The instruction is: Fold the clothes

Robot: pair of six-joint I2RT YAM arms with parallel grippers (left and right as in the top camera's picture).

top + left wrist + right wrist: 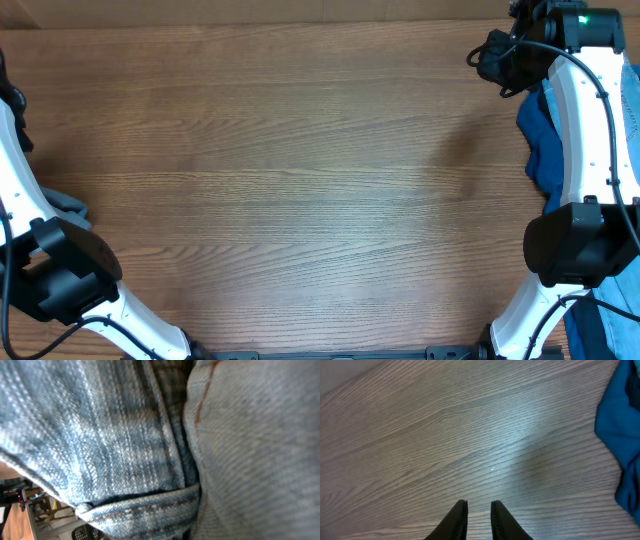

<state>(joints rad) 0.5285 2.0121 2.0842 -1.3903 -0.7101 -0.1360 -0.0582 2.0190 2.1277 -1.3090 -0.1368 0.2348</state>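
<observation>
I need to release the denim shorts from my left gripper on the far bare wood (199, 106) between it and the table's middle.
Pale, faded denim shorts (125, 445) fill the left wrist view, their stitched waistband (145, 512) lying right where the jaws sit. My left gripper's fingers are hidden behind the cloth, which hangs clear of the table with the room showing behind it. My right gripper (479, 504) hovers over bare wood, almost shut, with a thin gap and nothing between the fingers. In the overhead view it is at the far right corner (492, 58). A dark blue cloth (540, 140) (620, 435) lies to its right. Brighter light-blue denim (600, 320) sits at the near right.
The wooden table (300, 180) spreads between both arms. A grey bit of cloth (68, 206) shows at the left edge beside the left arm (20, 190). The right arm (585, 130) crosses over the dark blue cloth.
</observation>
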